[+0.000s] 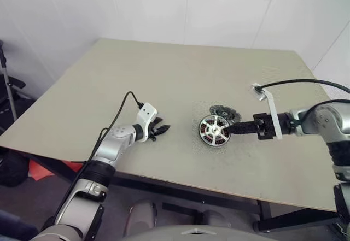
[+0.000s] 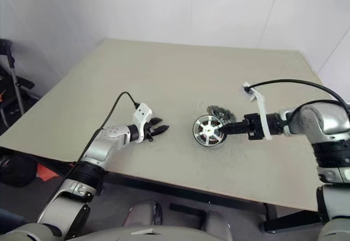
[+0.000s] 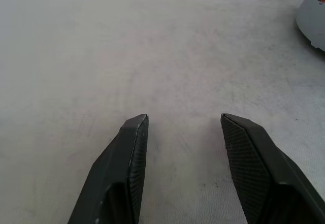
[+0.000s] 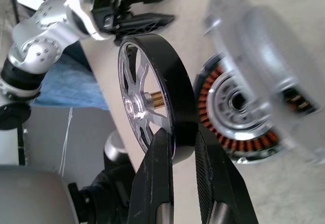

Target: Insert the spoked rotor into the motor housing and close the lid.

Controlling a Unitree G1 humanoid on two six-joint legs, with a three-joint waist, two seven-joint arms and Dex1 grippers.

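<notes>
The robot's right gripper should release the spoked rotor over the ring of copper windings in the motor housing (image 1: 216,133) (image 4: 237,102).
The spoked rotor (image 4: 157,76), with its black rim and silver spokes, is held on edge just above the table, and my right gripper (image 4: 183,132) is shut on its rim. Right behind it lies the motor housing (image 4: 238,107), its ring of copper windings facing up. The lid (image 1: 225,111) rests on the table just beyond them with its dark toothed face up. In the head views the right gripper (image 1: 232,127) reaches in from the right. My left gripper (image 1: 161,129) hovers low over bare table to the rotor's left, open and holding nothing, its fingers (image 3: 129,148) apart.
The beige table (image 1: 164,71) has its front edge close below both hands and its left edge running back diagonally. Black cables trail from both wrists. A dark stand (image 1: 8,88) and a red object (image 1: 41,170) sit on the floor at the left.
</notes>
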